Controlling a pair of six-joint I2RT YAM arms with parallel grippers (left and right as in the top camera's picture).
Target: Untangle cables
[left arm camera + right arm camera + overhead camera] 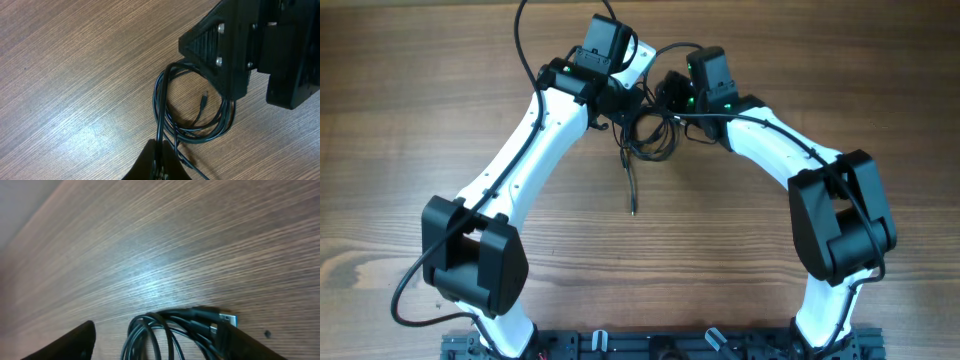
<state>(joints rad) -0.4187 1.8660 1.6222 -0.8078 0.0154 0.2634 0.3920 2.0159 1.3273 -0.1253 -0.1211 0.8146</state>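
The silver USB plug touches my right gripper's finger by bunched cable, so I need to back off and pinch a strand of cable at the coil's bend [145, 319].
The cables [652, 132] lie as a small black coil on the wooden table between my two grippers, and one loose end [631, 195] trails toward the front. In the left wrist view the coil [172, 107] forms a loop with a small plug [204, 98] inside it. My left gripper [159, 150] is shut on a strand that runs up into the coil. My right gripper [157, 330] is open and straddles the coil [172, 330], with a silver USB plug [228, 319] against its right finger [250, 347]. The right gripper's black body [235, 45] sits over the far side of the loop.
Bare wood-grain table [440, 100] surrounds the coil on all sides. Thicker black arm wires [520, 50] arc over the back left. Both white arms [520, 160] reach inward from the front edge.
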